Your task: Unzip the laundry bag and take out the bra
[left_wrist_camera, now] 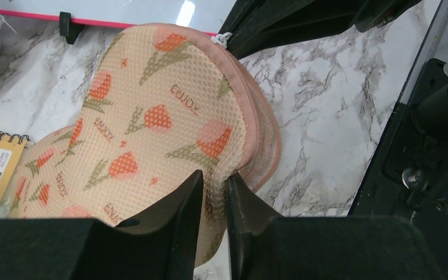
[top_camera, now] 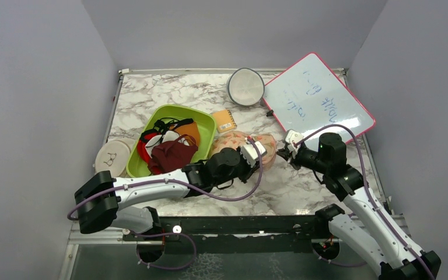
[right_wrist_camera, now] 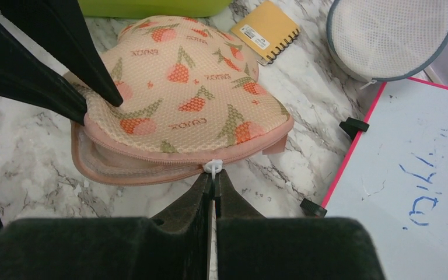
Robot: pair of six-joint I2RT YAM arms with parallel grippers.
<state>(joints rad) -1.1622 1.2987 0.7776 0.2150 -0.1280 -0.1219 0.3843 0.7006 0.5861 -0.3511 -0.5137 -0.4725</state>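
The laundry bag's printed fabric is pinched in my left gripper where the zipper bends away, so my left gripper needs to open and grab the laundry bag's pink rim [left_wrist_camera: 249,135].
The peach laundry bag [top_camera: 240,142] with carrot-like print lies on the marble table, between my two grippers. In the left wrist view my left gripper [left_wrist_camera: 214,185] is shut on the bag's [left_wrist_camera: 151,122] near edge, pinching the fabric. In the right wrist view my right gripper [right_wrist_camera: 213,178] is shut on the white zipper pull [right_wrist_camera: 212,167] at the bag's [right_wrist_camera: 186,99] rim. The zipper stands open along the left part of that rim, showing beige lining. The bra is hidden.
A green tray [top_camera: 207,125] with maroon, orange and white cloths sits left of the bag. A small orange notebook [top_camera: 224,121], a round grey-rimmed white disc [top_camera: 245,86] and a pink-framed whiteboard [top_camera: 318,102] lie behind. A white round lid [top_camera: 112,158] lies far left.
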